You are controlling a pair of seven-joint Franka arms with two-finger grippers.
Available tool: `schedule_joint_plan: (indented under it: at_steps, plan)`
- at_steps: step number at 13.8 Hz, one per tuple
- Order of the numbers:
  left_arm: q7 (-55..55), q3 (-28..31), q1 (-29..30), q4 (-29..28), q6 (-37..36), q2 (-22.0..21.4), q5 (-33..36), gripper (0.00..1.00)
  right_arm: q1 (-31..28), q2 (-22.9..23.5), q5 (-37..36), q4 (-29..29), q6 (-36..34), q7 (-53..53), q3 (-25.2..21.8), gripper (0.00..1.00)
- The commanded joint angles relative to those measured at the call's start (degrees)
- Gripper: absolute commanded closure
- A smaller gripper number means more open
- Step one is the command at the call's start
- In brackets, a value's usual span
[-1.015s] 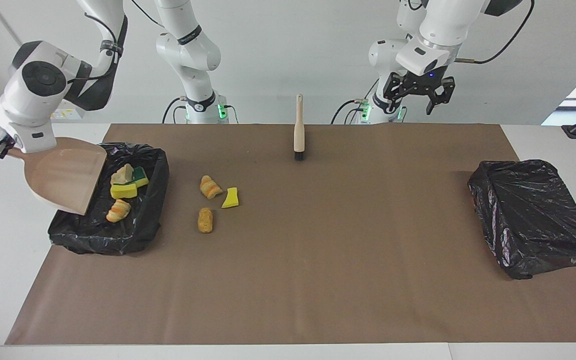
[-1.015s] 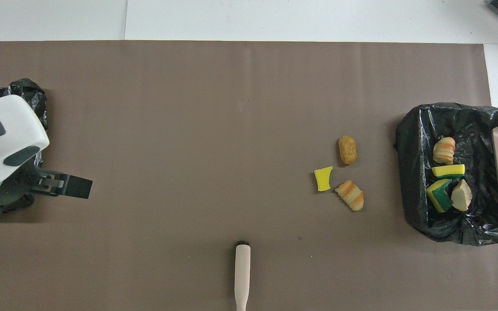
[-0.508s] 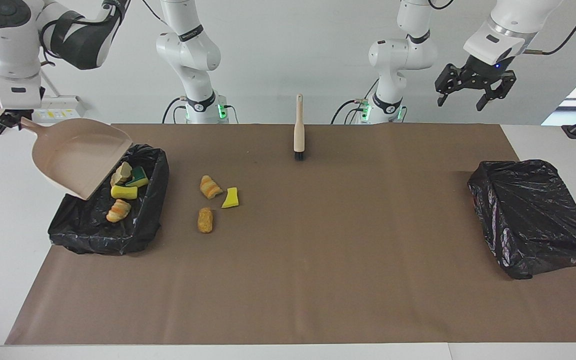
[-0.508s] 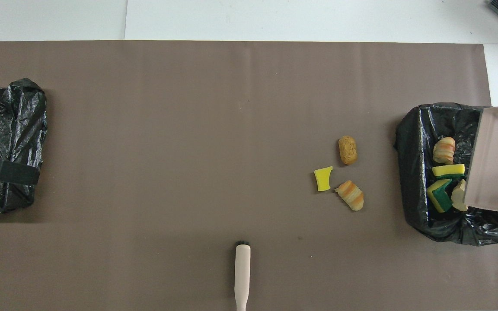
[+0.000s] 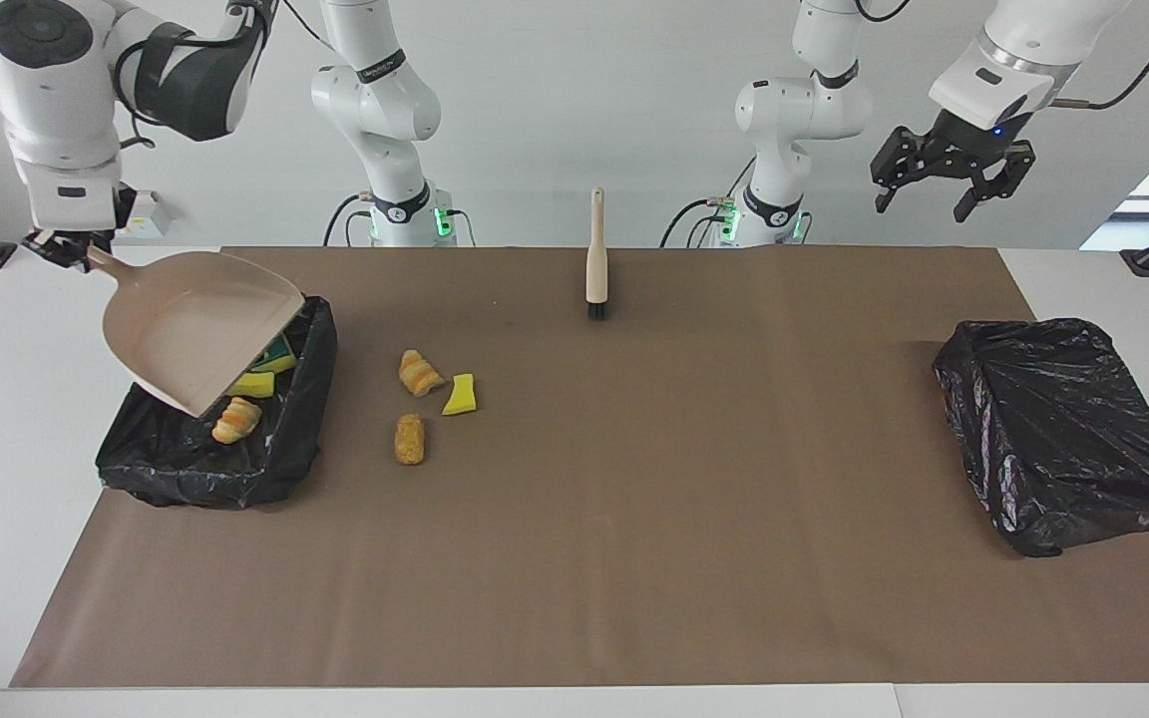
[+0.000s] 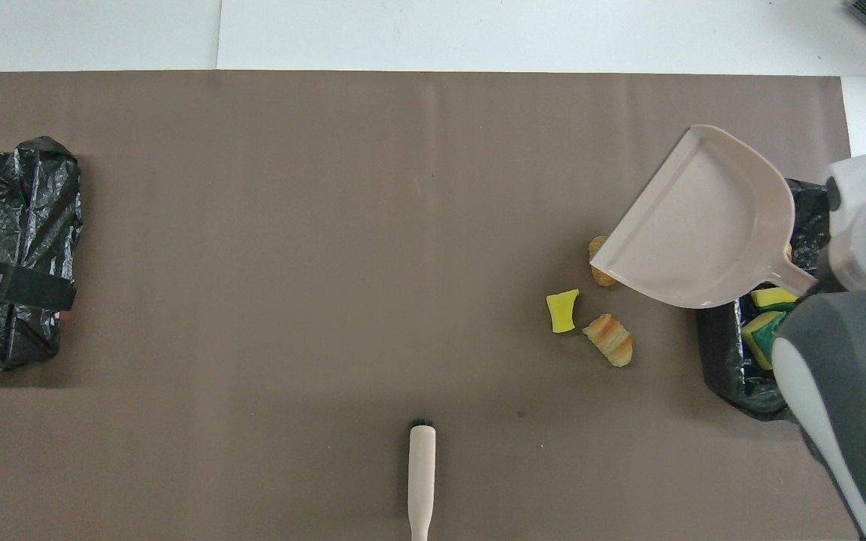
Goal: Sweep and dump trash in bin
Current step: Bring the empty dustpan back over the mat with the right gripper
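The robot's right gripper will set the beige dustpan down on the bare brown mat straight (image 6: 423,236) beyond the hand brush.
My right gripper (image 5: 64,244) is shut on the handle of a beige dustpan (image 5: 197,329), held tilted in the air over the black-bagged bin (image 5: 186,464) at the right arm's end. Seen from above, the dustpan (image 6: 704,225) covers only a corner of that bin (image 6: 726,361) and reaches out over the mat. Inside the bin lie a striped bread lump (image 5: 235,419) and yellow and green sponge pieces (image 5: 253,384). Three trash scraps rest on the mat beside the bin: a striped bread lump (image 5: 419,373), a yellow sponge chunk (image 5: 461,395) and a brown lump (image 5: 409,439). My left gripper (image 5: 952,184) hangs open and high over the left arm's end.
A beige hand brush (image 5: 595,254) lies on the brown mat near the robots, at the middle. A second black-bagged bin (image 5: 1063,429) sits at the left arm's end. From above the brush (image 6: 421,473) shows at the mat's near edge.
The right arm has lifted the dustpan and swung it from the bin's outer side to over its inner edge. The left gripper rose toward its own end, then held still.
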Motion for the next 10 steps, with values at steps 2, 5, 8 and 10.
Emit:
schedule_joint_plan:
  at_steps: [2, 5, 8, 10]
  plan:
    - [0.7, 2.8, -2.5, 2.5, -2.2, 1.1, 1.0, 0.00, 9.8, 8.6, 6.1, 2.3, 4.7, 27.7, -0.4, 1.00]
    - [0.6, 2.8, -2.4, 2.5, -2.0, 1.3, 1.2, 0.00, 16.1, 16.5, 12.9, 7.5, 7.7, 46.5, -0.4, 1.00]
    - [0.5, 2.7, -1.9, 2.6, -1.6, 1.7, 1.1, 0.00, 23.1, 24.2, 16.3, 13.8, 9.9, 64.4, -0.3, 1.00]
    - [0.5, 2.5, -1.6, 3.5, -1.3, 2.7, 0.8, 0.00, 26.4, 29.4, 19.1, 17.4, 14.0, 74.4, -0.3, 1.00]
